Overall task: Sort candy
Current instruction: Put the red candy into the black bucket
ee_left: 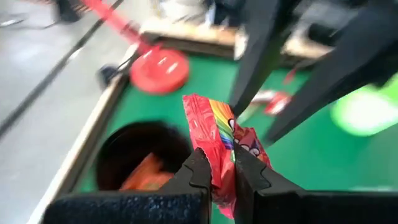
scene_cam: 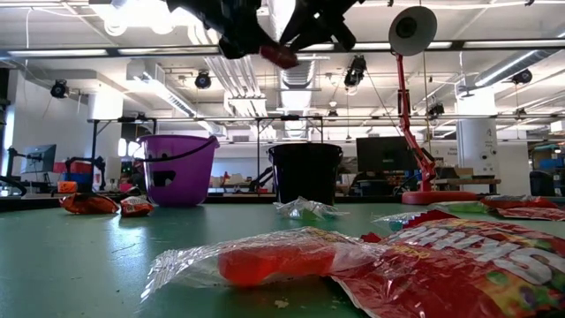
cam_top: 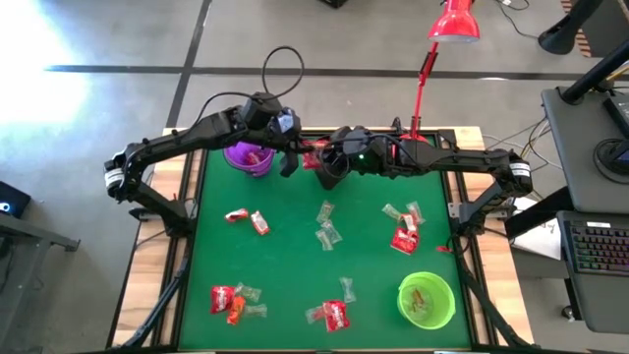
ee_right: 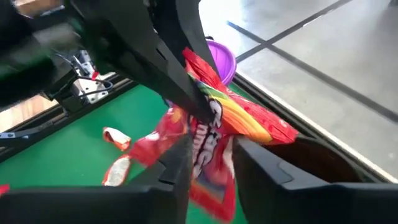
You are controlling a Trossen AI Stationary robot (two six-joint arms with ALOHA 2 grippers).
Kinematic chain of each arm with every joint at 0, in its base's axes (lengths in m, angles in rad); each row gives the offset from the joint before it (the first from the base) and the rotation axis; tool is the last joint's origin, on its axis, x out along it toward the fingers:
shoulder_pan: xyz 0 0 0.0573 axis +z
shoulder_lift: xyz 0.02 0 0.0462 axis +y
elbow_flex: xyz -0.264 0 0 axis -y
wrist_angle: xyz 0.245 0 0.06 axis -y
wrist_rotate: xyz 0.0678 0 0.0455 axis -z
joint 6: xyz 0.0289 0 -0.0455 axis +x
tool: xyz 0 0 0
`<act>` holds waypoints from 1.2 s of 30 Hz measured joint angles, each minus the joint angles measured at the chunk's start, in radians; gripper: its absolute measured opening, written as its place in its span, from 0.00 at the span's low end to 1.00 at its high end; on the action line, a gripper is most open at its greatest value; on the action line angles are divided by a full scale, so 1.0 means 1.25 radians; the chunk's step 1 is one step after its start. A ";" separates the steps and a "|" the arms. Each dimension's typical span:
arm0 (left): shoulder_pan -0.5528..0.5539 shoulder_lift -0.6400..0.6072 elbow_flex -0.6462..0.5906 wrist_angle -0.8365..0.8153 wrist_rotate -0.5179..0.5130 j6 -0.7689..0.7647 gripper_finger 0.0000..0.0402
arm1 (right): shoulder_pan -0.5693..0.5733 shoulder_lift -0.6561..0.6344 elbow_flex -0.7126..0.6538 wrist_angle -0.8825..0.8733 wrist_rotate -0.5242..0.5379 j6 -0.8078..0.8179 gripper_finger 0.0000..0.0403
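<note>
My left gripper needs to release the red candy packet, now held high above the cups, inside the purple cup (cam_top: 253, 157) at the far corner of the mat.
A red candy packet (cam_top: 312, 157) with rainbow print is held in the air between both grippers, above the black cup (scene_cam: 305, 172) and beside the purple cup (cam_top: 248, 156). My left gripper (ee_left: 217, 160) is shut on one end of it, my right gripper (ee_right: 211, 148) open at the other. In the low view the packet (scene_cam: 281, 56) hangs high above the cups. The black cup (ee_left: 142, 158) holds orange-wrapped candy. More red, orange and clear-wrapped candy lies scattered on the green mat (cam_top: 295, 265). My left gripper pinches the red packet between its two fingers at one end (ee_left: 214, 146). The rest of the packet stands out beyond the fingertips, lifted clear over the black cup. My right gripper is open around the same packet at its other end (ee_right: 205, 140), with both fingers standing apart. The packet is clear of the table, crumpled, and the left arm's fingers (ee_right: 180, 81) meet it from the opposite side.
A green cup (cam_top: 426, 300) with a few sweets stands at the mat's near right corner. A red desk lamp (cam_top: 452, 25) rises from the far edge; its base (ee_left: 160, 70) is beside the black cup. Red packets (scene_cam: 459, 256) lie close to the low camera.
</note>
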 joint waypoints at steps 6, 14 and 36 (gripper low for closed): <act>0.022 0.001 0.000 -0.138 -0.176 0.060 0.01 | -0.002 -0.006 0.000 -0.003 0.053 -0.043 0.38; 0.072 0.001 0.000 -0.262 -0.310 0.068 0.01 | -0.020 -0.006 0.000 -0.007 0.052 -0.058 0.39; 0.182 0.001 -0.008 -0.472 -0.447 0.046 0.01 | -0.094 -0.007 0.000 -0.116 0.052 -0.069 0.38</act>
